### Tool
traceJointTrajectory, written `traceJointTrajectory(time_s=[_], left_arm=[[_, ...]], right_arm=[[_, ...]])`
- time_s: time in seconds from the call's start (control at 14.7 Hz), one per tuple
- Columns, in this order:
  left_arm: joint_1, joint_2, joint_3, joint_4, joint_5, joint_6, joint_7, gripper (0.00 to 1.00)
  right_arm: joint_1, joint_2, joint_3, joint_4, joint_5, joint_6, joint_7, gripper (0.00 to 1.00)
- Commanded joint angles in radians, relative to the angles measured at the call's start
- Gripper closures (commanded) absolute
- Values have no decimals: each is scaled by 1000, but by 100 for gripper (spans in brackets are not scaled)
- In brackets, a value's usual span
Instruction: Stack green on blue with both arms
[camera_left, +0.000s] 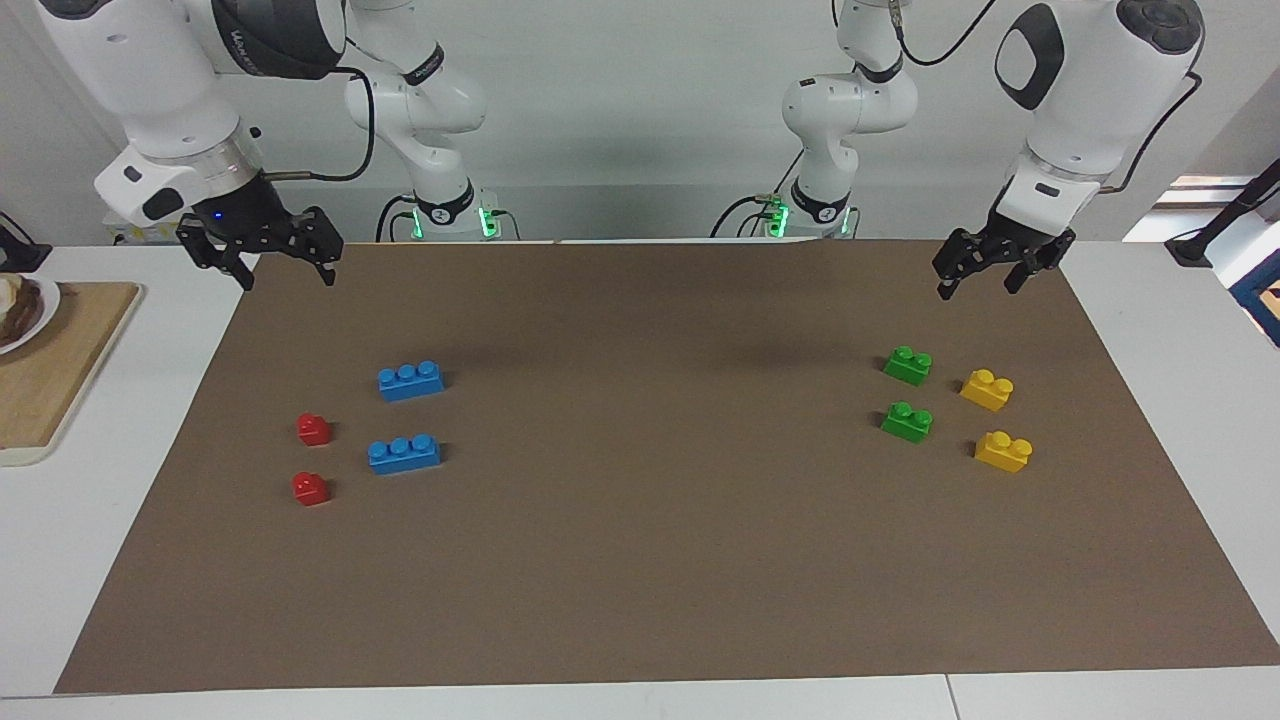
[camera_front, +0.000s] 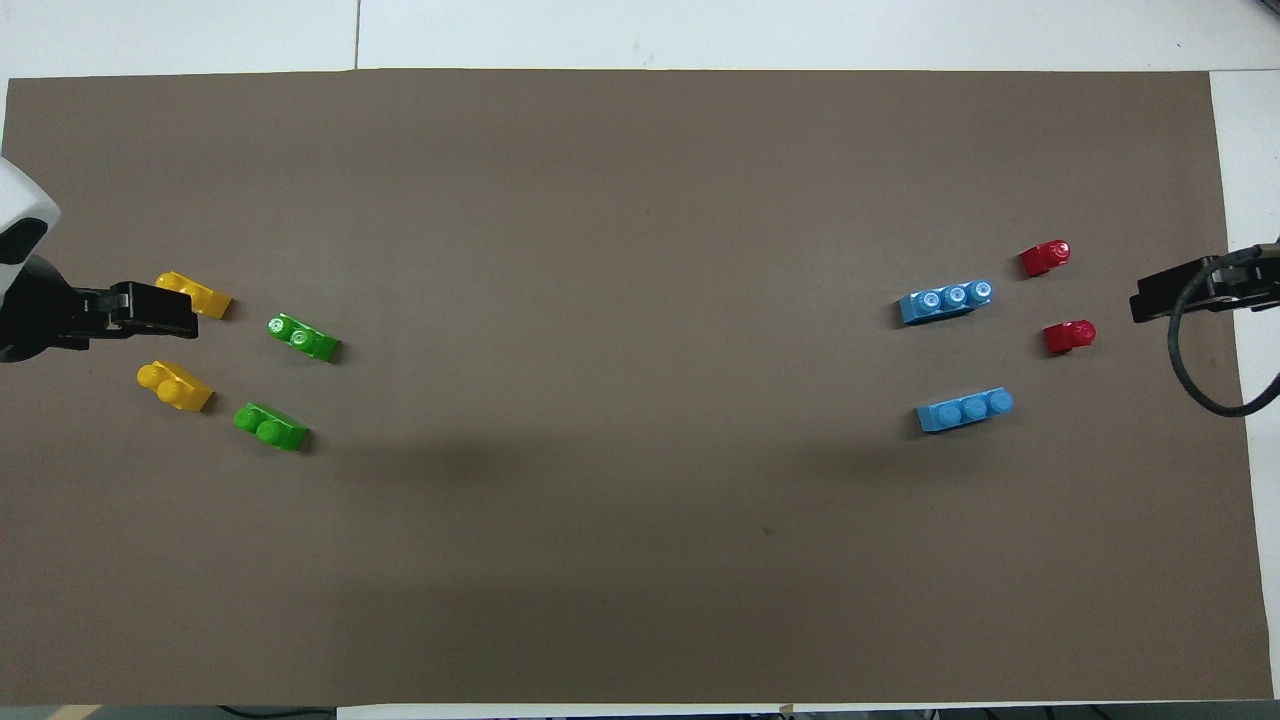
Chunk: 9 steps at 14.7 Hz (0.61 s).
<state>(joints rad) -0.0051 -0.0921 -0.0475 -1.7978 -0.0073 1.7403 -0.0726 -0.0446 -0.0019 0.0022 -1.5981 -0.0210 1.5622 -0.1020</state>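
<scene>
The robot's left gripper should next grip the long sides of the green brick (camera_front: 298, 335) that is higher in the overhead view.
Two green bricks (camera_left: 908, 365) (camera_left: 907, 422) lie on the brown mat toward the left arm's end, one nearer to the robots than the other; the overhead view shows them too (camera_front: 271, 427) (camera_front: 303, 338). Two blue bricks (camera_left: 411, 380) (camera_left: 404, 453) lie toward the right arm's end, also seen from overhead (camera_front: 965, 410) (camera_front: 946, 301). My left gripper (camera_left: 978, 288) (camera_front: 185, 310) hangs open and empty high above the mat near the yellow bricks, not touching the green bricks. My right gripper (camera_left: 287, 278) (camera_front: 1140, 300) hangs open and empty over the mat's side edge at its own end.
Two yellow bricks (camera_left: 987, 389) (camera_left: 1003, 451) lie beside the green ones, toward the table's end. Two red bricks (camera_left: 314, 429) (camera_left: 310, 488) lie beside the blue ones. A wooden board (camera_left: 50, 370) with a plate sits off the mat at the right arm's end.
</scene>
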Motion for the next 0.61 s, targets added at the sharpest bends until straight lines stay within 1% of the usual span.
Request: traceJointTrajectory(time_s=[0.0, 0.34, 0.54], left_arm=[[-3, -8, 3, 8, -5, -18, 11, 0], [-3, -8, 3, 8, -5, -18, 11, 0], [-1, -8, 3, 8, -5, -16, 11, 0]], right_arm=[[2, -10, 4, -20, -20, 25, 19, 0], [-6, -10, 4, -20, -20, 38, 19, 0], [-8, -7, 4, -26, -19, 125, 24, 0]])
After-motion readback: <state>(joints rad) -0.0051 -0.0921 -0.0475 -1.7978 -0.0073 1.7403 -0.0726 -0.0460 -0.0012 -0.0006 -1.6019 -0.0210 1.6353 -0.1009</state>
